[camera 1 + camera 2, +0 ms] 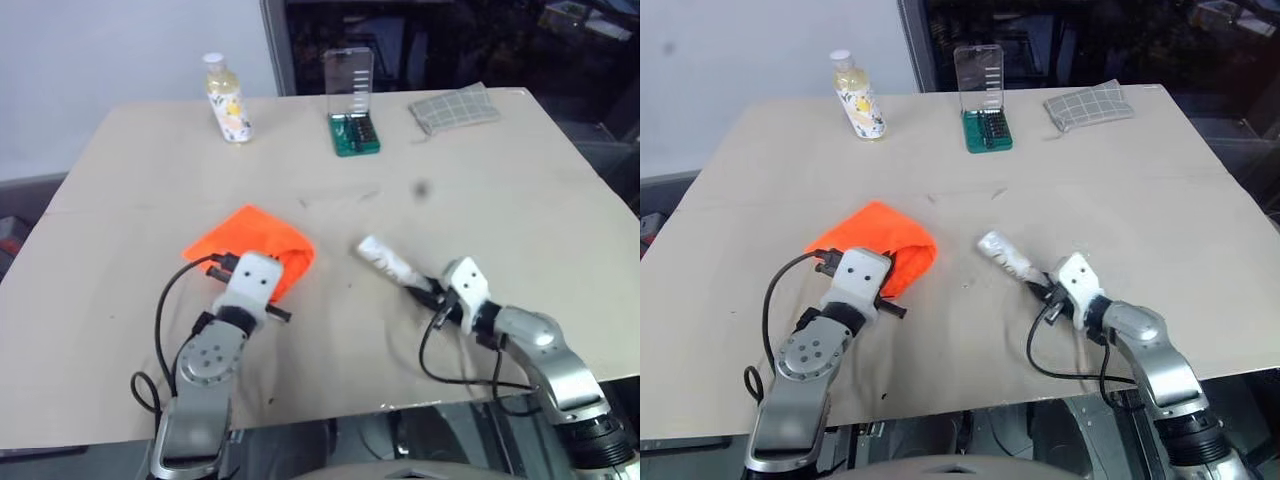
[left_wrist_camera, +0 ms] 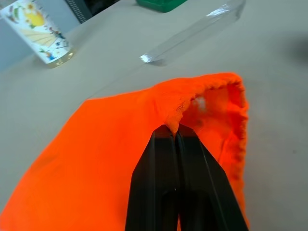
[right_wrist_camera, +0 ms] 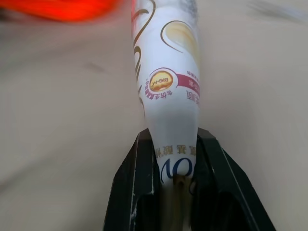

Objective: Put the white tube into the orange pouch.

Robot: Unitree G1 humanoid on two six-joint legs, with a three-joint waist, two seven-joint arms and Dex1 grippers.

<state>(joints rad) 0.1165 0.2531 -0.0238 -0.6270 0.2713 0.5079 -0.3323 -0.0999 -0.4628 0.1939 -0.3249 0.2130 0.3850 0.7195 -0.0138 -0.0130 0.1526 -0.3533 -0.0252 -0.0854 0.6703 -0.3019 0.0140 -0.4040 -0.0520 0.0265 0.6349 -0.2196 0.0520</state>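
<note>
Next, my right gripper releases the white tube so that it is left just inside the opening of the orange pouch [image 1: 310,248] [image 3: 107,5].
The orange pouch [image 1: 250,240] lies left of the table's middle. My left gripper [image 1: 283,272] is shut on its rim, pinching up a fold of fabric [image 2: 174,120] beside the open mouth [image 2: 216,108]. To the right of the pouch is the white tube [image 1: 385,258]. My right gripper [image 1: 425,290] is shut on the tube's flat end, and the far end points toward the pouch. In the right wrist view the tube [image 3: 171,72] sticks out from between the two black fingers [image 3: 139,163], with the pouch a blurred orange patch [image 3: 57,8] beyond it.
At the back of the table stand a yellowish bottle [image 1: 227,100] with a white cap and a green bit case [image 1: 354,132] with its clear lid raised. A grey checked cloth [image 1: 455,108] lies at the back right. Bare tabletop [image 1: 330,190] separates these from the pouch.
</note>
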